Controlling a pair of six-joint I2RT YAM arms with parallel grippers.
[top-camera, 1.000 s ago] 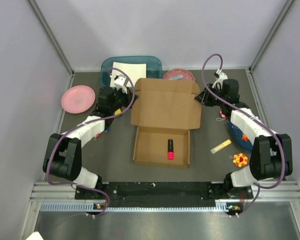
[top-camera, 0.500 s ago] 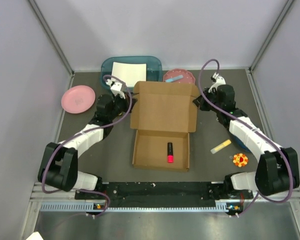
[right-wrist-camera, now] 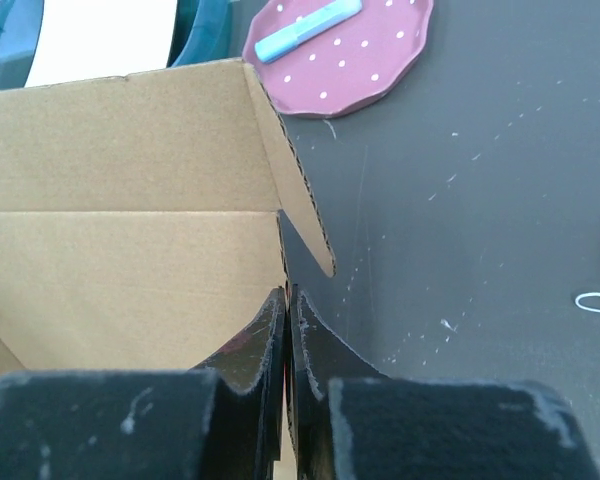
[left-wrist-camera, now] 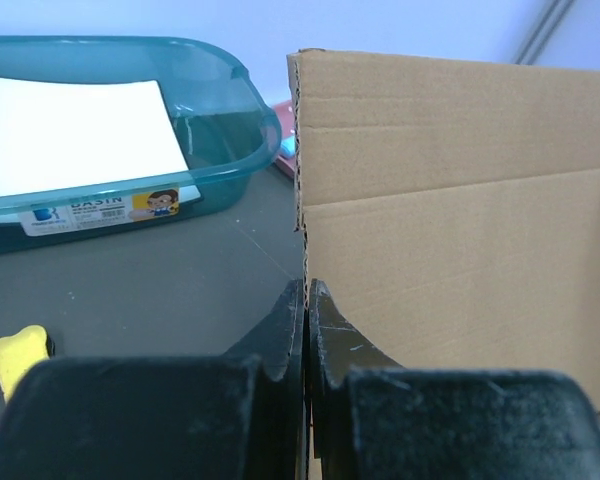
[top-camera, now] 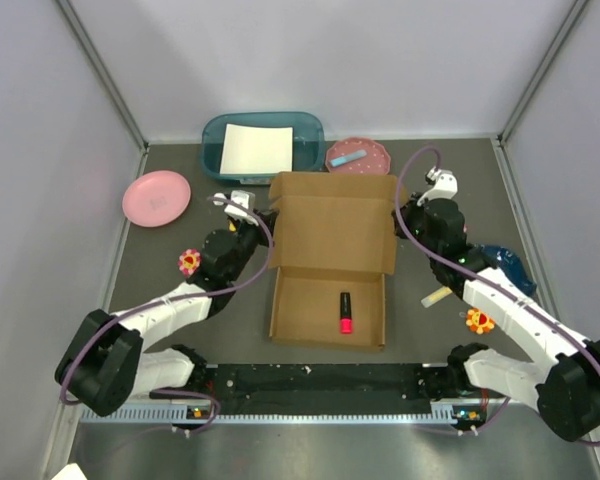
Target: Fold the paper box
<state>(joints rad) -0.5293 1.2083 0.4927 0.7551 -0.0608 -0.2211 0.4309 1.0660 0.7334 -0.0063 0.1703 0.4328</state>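
The lid's corner tab ends above the closed fingers of my left gripper. That gripper should open, back away and pinch the corner tab's lower end (left-wrist-camera: 300,219).
The paper box (top-camera: 330,225) is brown corrugated cardboard in the middle of the table, its lid raised and standing open behind the shallow tray (top-camera: 292,325). A black and red marker (top-camera: 346,312) lies in the tray. My left gripper (top-camera: 263,222) is shut on the lid's left edge; in the left wrist view (left-wrist-camera: 307,300) the cardboard (left-wrist-camera: 460,210) runs between the closed fingers. My right gripper (top-camera: 400,215) is shut on the lid's right edge, also seen in the right wrist view (right-wrist-camera: 287,305), with the lid's side flap (right-wrist-camera: 295,180) standing out just beyond the fingertips.
A teal bin (top-camera: 212,135) with a white sheet (top-camera: 256,148) stands behind the box. A spotted pink plate (top-camera: 359,155) with a blue pen is beside it, and a plain pink plate (top-camera: 156,197) at far left. Small toys (top-camera: 188,262), a yellow piece (top-camera: 435,297) and a dark blue object (top-camera: 505,268) lie around the arms.
Both grippers have pulled toward me and risen with the lid's edges, tilting the lid more upright behind the tray. The whole box has shifted slightly toward me.
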